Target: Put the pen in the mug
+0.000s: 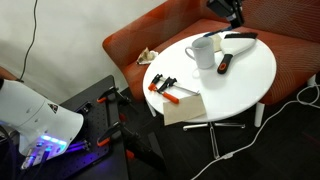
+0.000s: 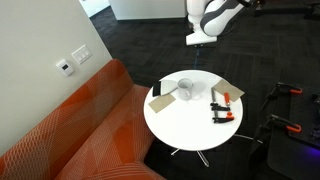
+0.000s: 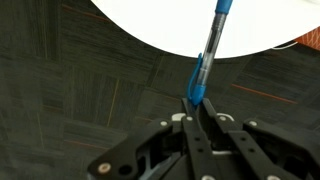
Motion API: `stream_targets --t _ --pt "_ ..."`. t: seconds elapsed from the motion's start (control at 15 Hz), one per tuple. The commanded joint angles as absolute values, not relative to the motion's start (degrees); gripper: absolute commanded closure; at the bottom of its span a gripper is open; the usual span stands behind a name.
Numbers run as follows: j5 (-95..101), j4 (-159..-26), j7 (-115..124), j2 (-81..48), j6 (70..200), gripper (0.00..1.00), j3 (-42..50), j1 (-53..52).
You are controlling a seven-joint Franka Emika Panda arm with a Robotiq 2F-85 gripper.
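My gripper is going to release the pen inside the white mug (image 1: 204, 46), next to the white brush with a black and orange handle.
In the wrist view my gripper (image 3: 195, 103) is shut on the lower end of a thin blue pen (image 3: 210, 50). The pen points away from the jaws toward the edge of the round white table (image 3: 180, 25), over dark carpet. In an exterior view the gripper (image 1: 232, 18) hangs above the far side of the table, up and to the right of the white mug (image 1: 203, 52). The mug stands upright on the table and also shows in the second exterior view (image 2: 186, 90). The pen itself can be made out in both exterior views.
On the table (image 1: 245, 80) lie a wide white brush with a black-and-orange handle, an orange-and-black clamp (image 1: 165, 87) and a tan card (image 1: 185, 105). An orange sofa (image 1: 160, 30) curves round the table. Cables lie on the floor.
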State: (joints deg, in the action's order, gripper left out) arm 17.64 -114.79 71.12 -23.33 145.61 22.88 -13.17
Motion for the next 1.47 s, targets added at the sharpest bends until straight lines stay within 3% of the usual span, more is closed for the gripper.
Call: stream_targets --t 0.0,1.2,1.27,1.4 --pt "27.29 -118.12 79.38 -18.31 144.55 0.97 22.38 -15.58" --pt "61.56 -117.56 110.03 -19.33 137.78 0.97 7.94 -13.47" --pt "60.23 -116.88 107.97 -19.65 138.78 0.88 6.8 -11.82" --pt "60.95 -116.89 108.77 -19.96 138.37 0.88 6.12 -11.78"
